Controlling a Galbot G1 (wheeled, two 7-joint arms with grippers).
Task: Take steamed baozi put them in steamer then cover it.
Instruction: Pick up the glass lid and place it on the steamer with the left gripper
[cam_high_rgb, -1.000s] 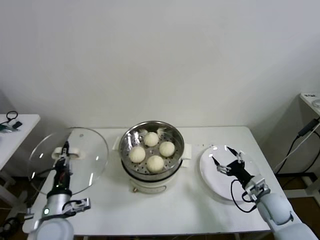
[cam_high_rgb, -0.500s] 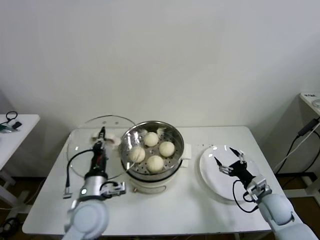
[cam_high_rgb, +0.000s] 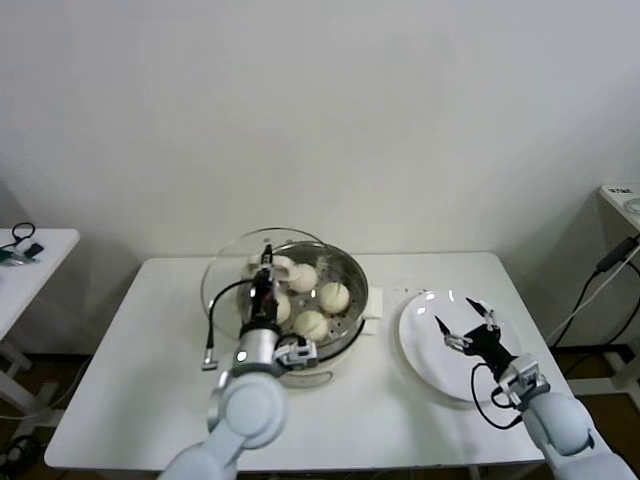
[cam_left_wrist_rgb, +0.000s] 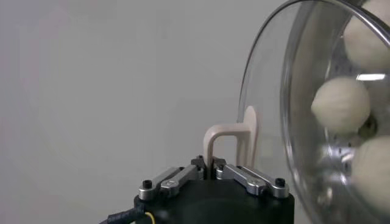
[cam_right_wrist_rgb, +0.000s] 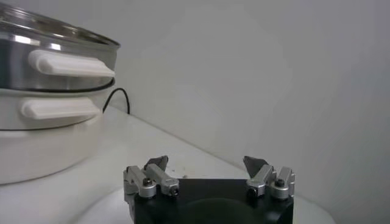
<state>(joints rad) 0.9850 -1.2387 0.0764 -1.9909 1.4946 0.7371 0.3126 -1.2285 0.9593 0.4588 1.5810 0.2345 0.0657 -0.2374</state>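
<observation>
I should release the glass lid, now tilted over the steamer, with my left gripper on the steamer's rim, centered over the baozi (cam_high_rgb: 304, 296).
The steamer (cam_high_rgb: 352, 280) stands mid-table on its white pot base (cam_high_rgb: 300, 375), with several steamed baozi (cam_high_rgb: 334, 296) inside. My left gripper (cam_high_rgb: 266, 275) is shut on the cream bar handle of the cover (cam_high_rgb: 225, 275). It holds the glass lid tilted over the steamer's left side. In the left wrist view the gripper (cam_left_wrist_rgb: 212, 167) pinches the handle (cam_left_wrist_rgb: 222, 137), and baozi (cam_left_wrist_rgb: 341, 103) show through the glass (cam_left_wrist_rgb: 274, 91). My right gripper (cam_high_rgb: 466, 322) is open and empty over the white plate (cam_high_rgb: 425, 350). It also shows in the right wrist view (cam_right_wrist_rgb: 207, 163), with the steamer (cam_right_wrist_rgb: 55, 36) beyond it.
A black cable (cam_high_rgb: 212, 325) hangs from the left arm beside the pot. A side table (cam_high_rgb: 30, 260) with scissors stands at the far left. Another surface (cam_high_rgb: 625, 198) and a hanging cable (cam_high_rgb: 600, 280) are at the far right.
My left gripper has carried the cover from the table's left side rightwards to over the steamer's left part. The right gripper has barely moved.
</observation>
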